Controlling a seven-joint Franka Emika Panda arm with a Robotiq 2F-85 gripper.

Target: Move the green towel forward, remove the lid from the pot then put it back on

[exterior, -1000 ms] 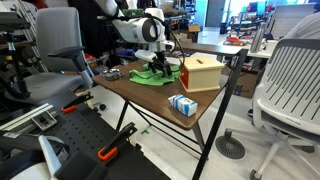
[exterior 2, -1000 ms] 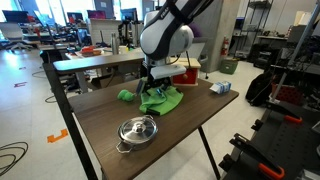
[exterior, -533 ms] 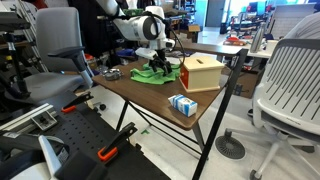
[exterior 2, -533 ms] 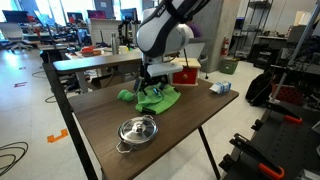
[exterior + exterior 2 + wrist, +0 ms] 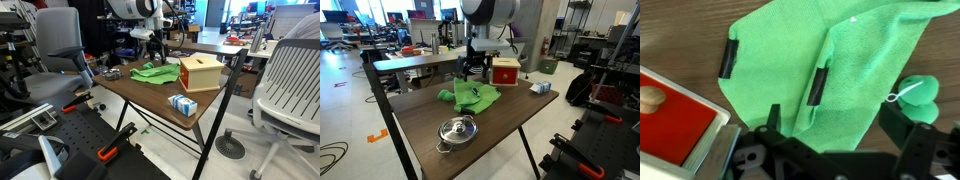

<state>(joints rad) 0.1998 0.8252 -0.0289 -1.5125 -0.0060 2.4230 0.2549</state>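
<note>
The lid's knob (image 5: 112, 69) is at the top of the small grey pot, and my gripper should close on it, because the lid should come off next.
The green towel (image 5: 477, 96) lies rumpled and flat on the wooden table (image 5: 510, 132); it also shows in an exterior view (image 5: 154, 72) and fills the wrist view (image 5: 830, 70). My gripper (image 5: 472, 67) hangs open and empty just above the towel, also seen in an exterior view (image 5: 157, 45); in the wrist view its jaws (image 5: 835, 130) stand apart over the cloth. The small grey pot (image 5: 457, 132) with its lid (image 5: 457, 128) on stands near the table's front edge, well apart from the gripper.
An orange-tan slotted box (image 5: 201, 72) stands beside the towel; in the wrist view it shows as red (image 5: 675, 130). A small blue-white carton (image 5: 182, 105) lies near the table's edge. A small green object (image 5: 917, 97) sits by the towel. Office chairs (image 5: 288, 80) surround the table.
My gripper has let go of the towel and risen above it. The towel now lies flatter and slightly shifted on the table.
</note>
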